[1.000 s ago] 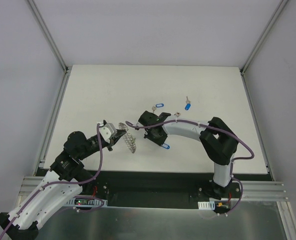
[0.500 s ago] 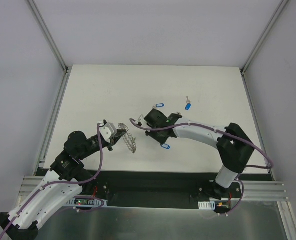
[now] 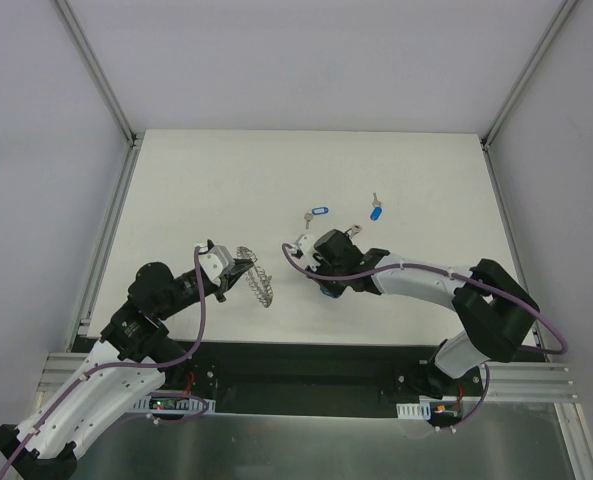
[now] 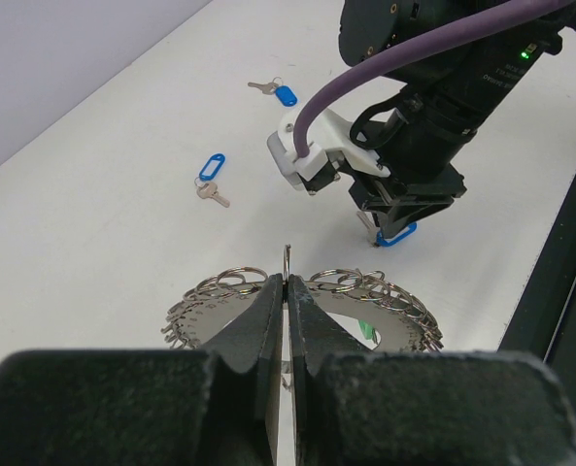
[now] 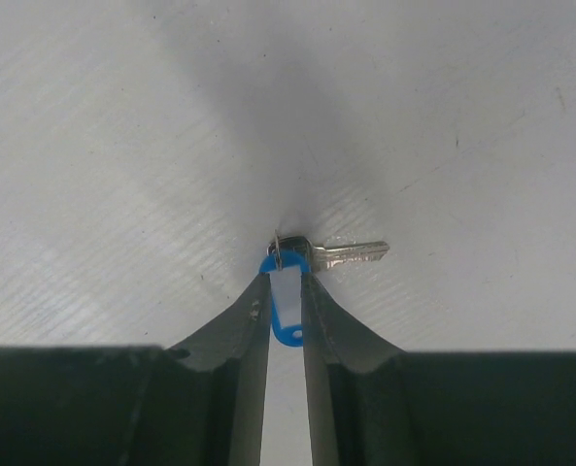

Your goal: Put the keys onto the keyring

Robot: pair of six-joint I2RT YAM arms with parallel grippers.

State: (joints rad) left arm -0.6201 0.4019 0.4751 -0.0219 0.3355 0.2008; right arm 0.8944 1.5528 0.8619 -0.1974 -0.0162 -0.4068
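Observation:
The blue tag lies on the table under my open right gripper, next to its thin ring, so next I should close that gripper on the thin ring (image 5: 278, 249) before I bring the key to the keyring.
The keyring (image 3: 260, 280) is a flat grey ring with small split rings round its rim and a green spot inside; it also shows in the left wrist view (image 4: 394, 316). My left gripper (image 3: 240, 268) is shut on a small upright ring at its rim (image 4: 287, 264). My right gripper (image 3: 326, 289) points down at the table, open over the blue tag (image 5: 288, 306) of a silver key (image 5: 351, 255) that touches the table. Two more blue-tagged keys lie farther back, one in the middle (image 3: 317, 212) and one to the right (image 3: 376, 212).
The right wrist and its purple cable (image 4: 385, 146) stand just beyond the keyring. A small grey item (image 3: 353, 231) lies by the right arm. The table's near edge (image 3: 306, 345) runs close in front of both grippers.
My right gripper has swung right and nearer and come down over the blue-tagged key that lay near the front, staying open above its tag. My left gripper and the keyring have stayed put.

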